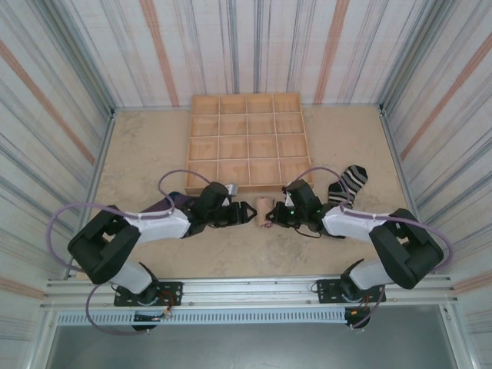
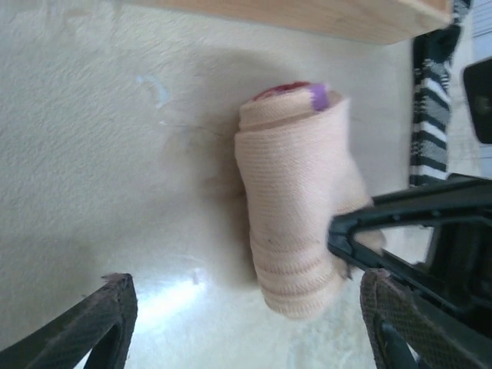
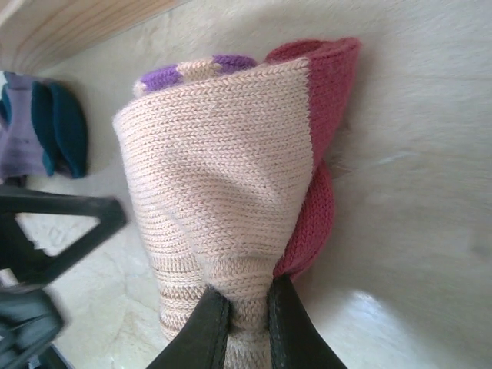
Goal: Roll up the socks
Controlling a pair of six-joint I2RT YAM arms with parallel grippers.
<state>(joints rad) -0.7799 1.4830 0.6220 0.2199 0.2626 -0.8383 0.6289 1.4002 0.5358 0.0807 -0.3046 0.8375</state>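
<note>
My right gripper has the peach sock. Next, I put it down in the tray's near corner compartment [image 1: 290, 171] closest to the striped sock.
The peach sock [image 1: 264, 208] lies rolled up on the table just in front of the tray, its dark-red toe [image 3: 324, 146] poking out of one side. My right gripper [image 3: 240, 317] is shut, pinching a fold of the roll's plain peach fabric [image 3: 250, 304]. My left gripper [image 2: 246, 327] stands open on the other side, with the roll [image 2: 296, 215] between and ahead of its fingers [image 2: 111, 319], not touching them. The black-and-white striped sock [image 1: 348, 184] lies flat to the right. The purple sock with a teal toe [image 3: 42, 131] lies to the left, partly under my left arm [image 1: 165, 204].
A wooden tray [image 1: 201, 143] divided into several square compartments sits just beyond the roll, its near edge [image 2: 346, 17] close behind the peach sock. Striped walls enclose the table on three sides.
</note>
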